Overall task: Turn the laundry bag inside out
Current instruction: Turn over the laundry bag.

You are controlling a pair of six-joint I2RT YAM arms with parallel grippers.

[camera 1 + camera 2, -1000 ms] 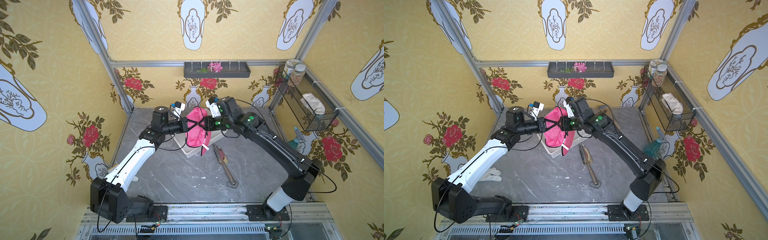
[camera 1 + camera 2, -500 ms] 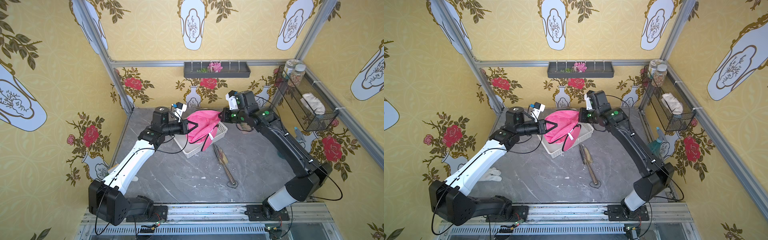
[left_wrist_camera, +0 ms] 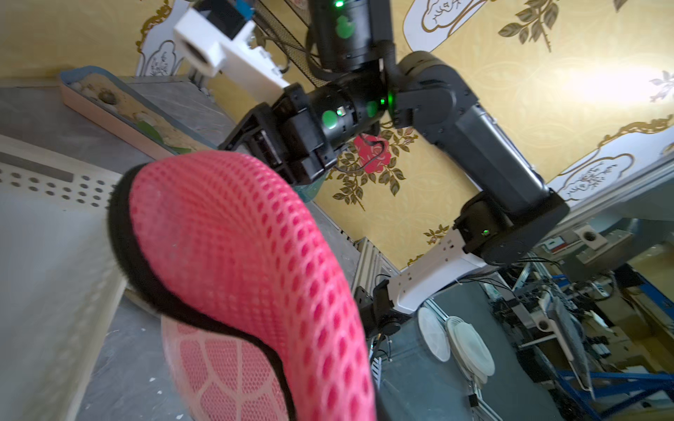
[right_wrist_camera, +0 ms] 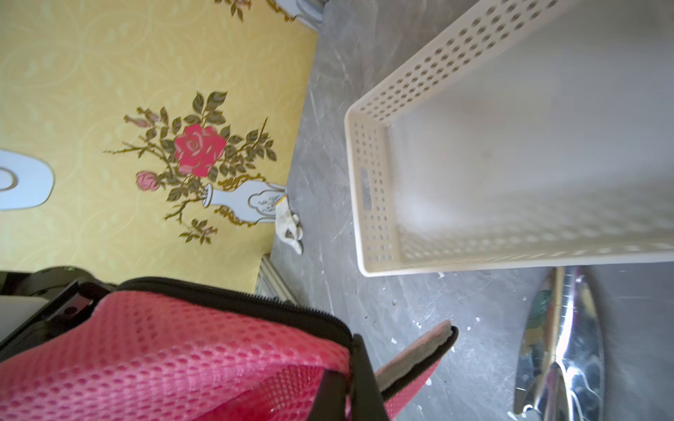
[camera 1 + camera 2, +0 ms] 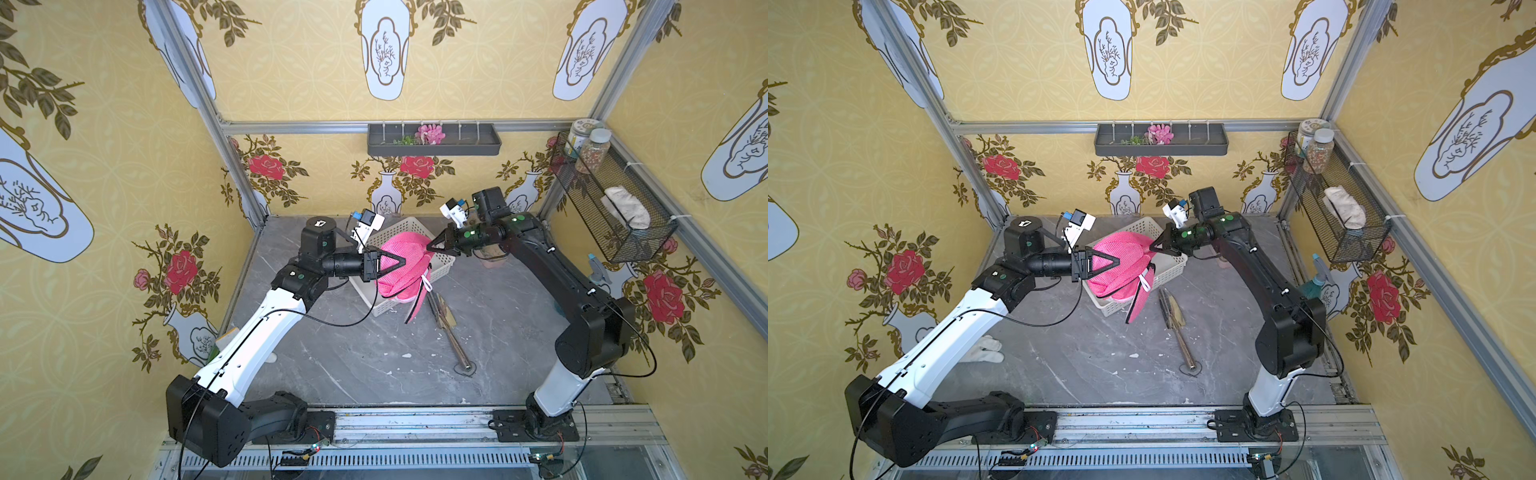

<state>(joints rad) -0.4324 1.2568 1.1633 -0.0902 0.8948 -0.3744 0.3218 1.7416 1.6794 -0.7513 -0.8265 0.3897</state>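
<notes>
The flap's joint dangles below my right gripper's pinch on the bag's mesh beside the zipper, so that gripper should open and take the white strap [image 5: 1144, 281].
The pink mesh laundry bag [image 5: 401, 274] [image 5: 1121, 270] hangs in the air over the white basket, held between my two grippers. Its black zipper trim and a loose flap [image 5: 417, 305] dangle below. My left gripper [image 5: 402, 262] [image 5: 1118, 262] is shut on the bag's left side; in the left wrist view the bag [image 3: 237, 255] hides its jaws. My right gripper [image 5: 429, 248] [image 5: 1152, 248] is shut on the bag's upper right edge. The right wrist view shows its black fingers [image 4: 364, 379] pinching the mesh [image 4: 164, 357] just beside the zipper.
The white perforated basket [image 5: 444, 262] [image 4: 368, 189] stands under the bag. A metal trowel [image 5: 446, 320] [image 4: 558, 346] lies in front of it. A white glove [image 5: 986, 349] lies by the left wall, a pink tray [image 5: 492, 259] under the right arm, a spray bottle [image 5: 598, 270] at the right wall.
My right gripper shut on the bag's edge and drew away to the right, pulling that side out. The bag has gone from a narrow hanging shape to a wide rounded dome. The left arm barely moved.
</notes>
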